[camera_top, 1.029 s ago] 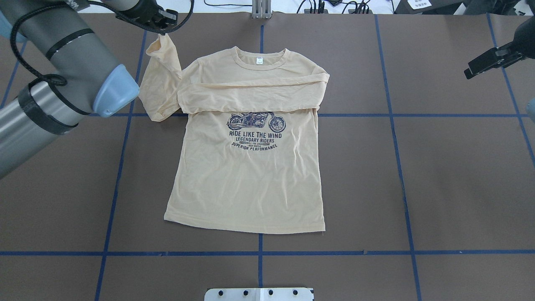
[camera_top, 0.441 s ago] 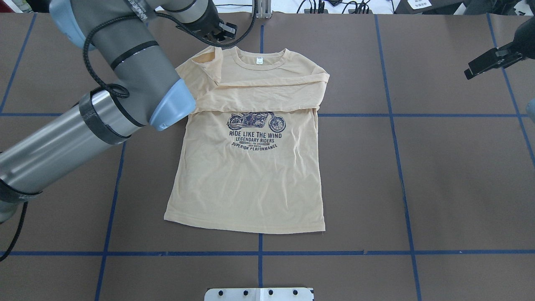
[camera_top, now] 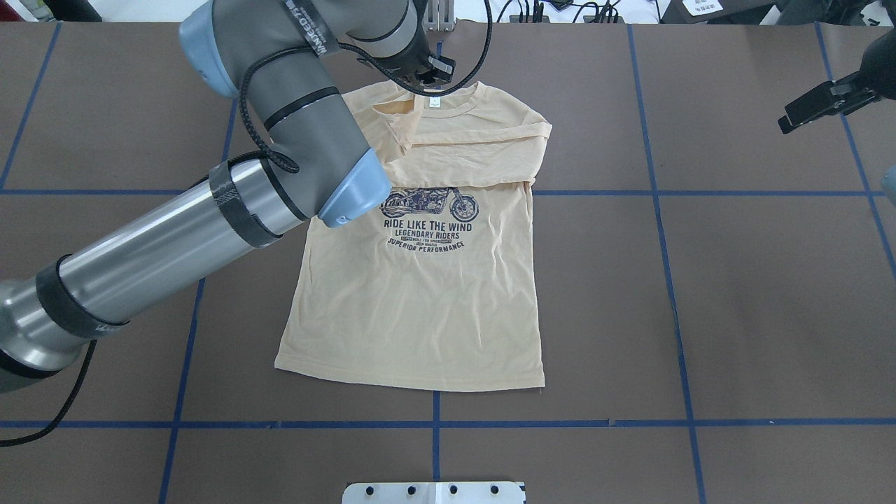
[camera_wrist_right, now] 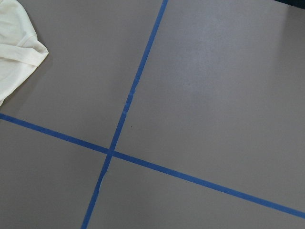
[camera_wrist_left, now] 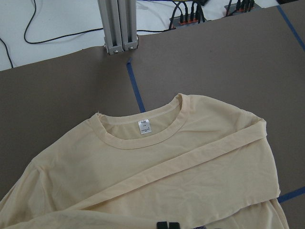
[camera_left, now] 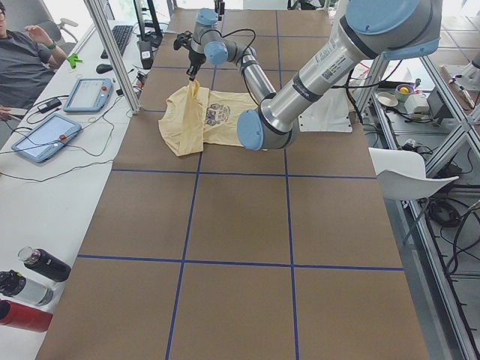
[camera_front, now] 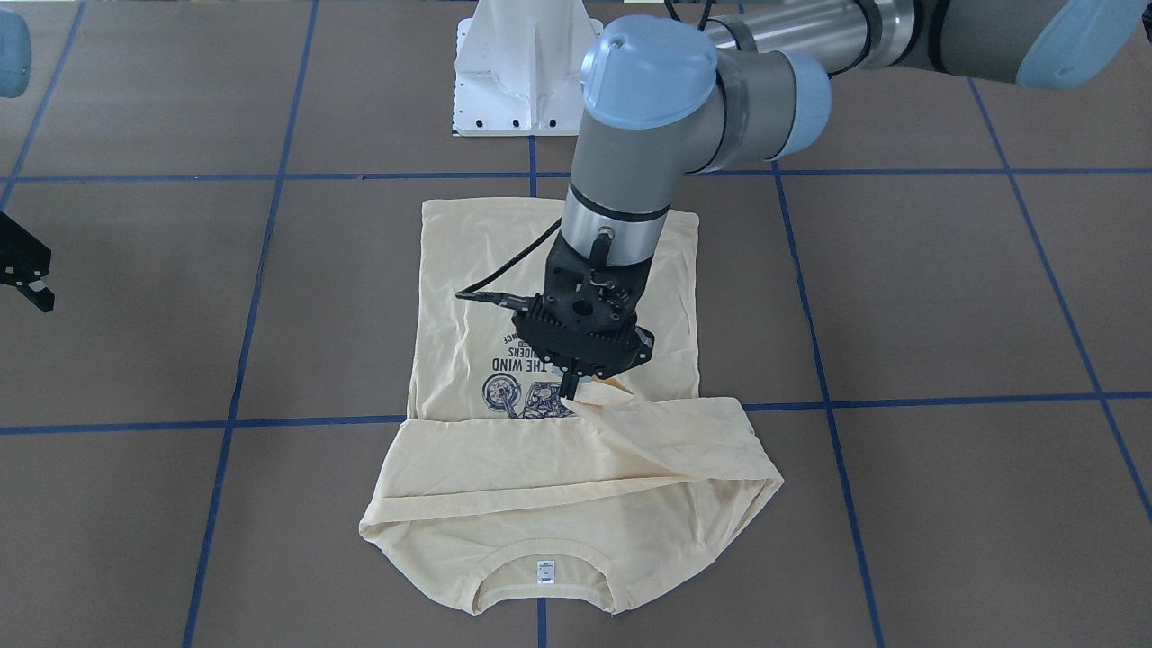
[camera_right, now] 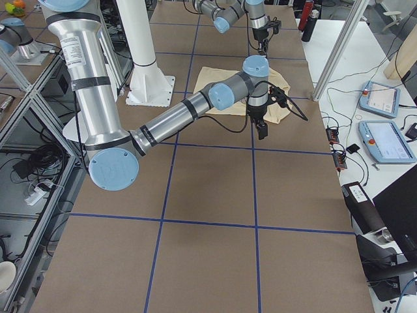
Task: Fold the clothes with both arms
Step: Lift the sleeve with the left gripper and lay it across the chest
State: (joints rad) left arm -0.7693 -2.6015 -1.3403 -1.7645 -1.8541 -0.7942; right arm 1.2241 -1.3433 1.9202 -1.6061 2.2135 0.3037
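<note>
My left gripper is going to let go of the cuff on the folded sleeve, just inside the shirt edge [camera_front: 418, 453] [camera_wrist_left: 260, 179] that faces my right gripper.
The clothes, a cream-yellow long-sleeved shirt [camera_top: 420, 301] with a navy motorcycle print, lie flat on the brown table [camera_top: 770, 280]. One sleeve is folded straight across the chest [camera_front: 504, 490]. My left gripper [camera_front: 570, 389] hangs over the upper chest, shut on the cuff of the other sleeve [camera_front: 648, 432], which rises off the shirt. The left wrist view looks down on the collar and white neck label [camera_wrist_left: 145, 127]. My right gripper [camera_top: 787, 124] hovers open and holds nothing, far off to the shirt's right. Only a corner of the shirt [camera_wrist_right: 14, 28] shows in its wrist view.
Blue tape lines [camera_top: 665, 192] grid the table. The white pedestal base [camera_front: 517, 81] stands on the robot's side. An aluminium post [camera_wrist_left: 116, 24] rises at the far edge. Tablets [camera_left: 90, 94], bottles [camera_left: 37, 266] and a seated person [camera_left: 22, 52] are beside the table.
My left arm has swung right with the sleeve, from beyond the shirt's left shoulder to over the collar and chest. The sleeve now drapes onto the shirt. The right arm has not moved.
</note>
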